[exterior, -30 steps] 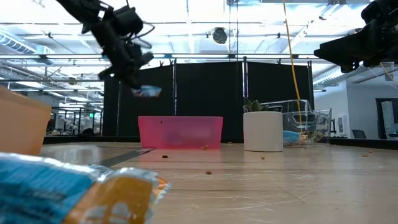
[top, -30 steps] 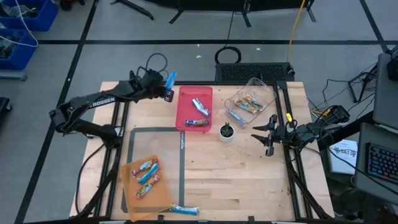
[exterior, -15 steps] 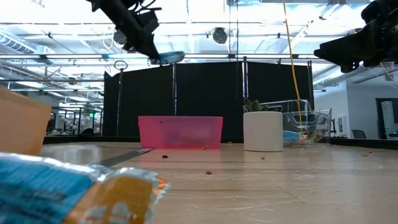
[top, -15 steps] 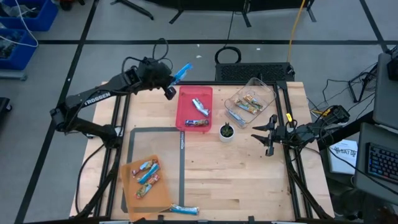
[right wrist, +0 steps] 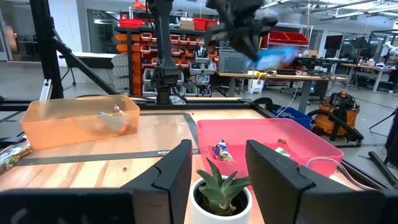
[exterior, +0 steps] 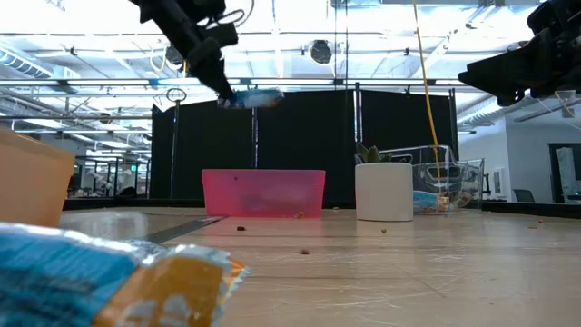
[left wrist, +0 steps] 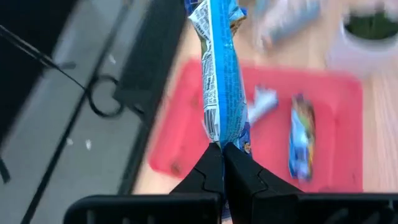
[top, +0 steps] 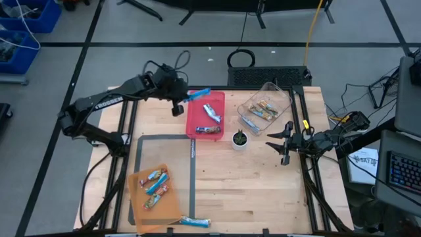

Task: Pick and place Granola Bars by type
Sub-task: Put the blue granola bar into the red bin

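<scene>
The blue granola bar, still high above the pink tray, will be released by my left gripper between the bars lying on the pink tray's bottom (top: 209, 122) (left wrist: 270, 141).
A blue granola bar (top: 199, 95) hangs in the air over the far left corner of the pink tray (top: 195, 122), and my left gripper (top: 183, 99) is shut on it. The low view shows the bar (exterior: 255, 95) high above the tray (exterior: 263, 193). Two bars (left wrist: 301, 138) lie flat on the tray's floor. Several more lie in the orange tray (top: 172, 208) at the near left and in the clear box (top: 281, 97) at the far right. My right gripper (top: 284, 141) waits open and empty at the table's right side. My left gripper pinches one end of the blue bar (left wrist: 219, 138) between its two fingers (left wrist: 205, 171). The fingers slant down from the table's left, in line with the bar. The bar sticks out past the fingertips toward the tray, about level and clear of it.
A small green plant in a white cup (top: 240, 139) stands just right of the pink tray. One blue bar (top: 195, 222) lies loose at the table's near edge. A dark mat outline (top: 192, 172) marks the near left area. Bare wood spans the table's middle and near right.
My left gripper has risen and gone toward the table's right, from left of the pink tray to its far left corner, rolling its wrist. The blue bar, lower and tilted before, now sticks out about level over the tray. The gripper stays shut.
</scene>
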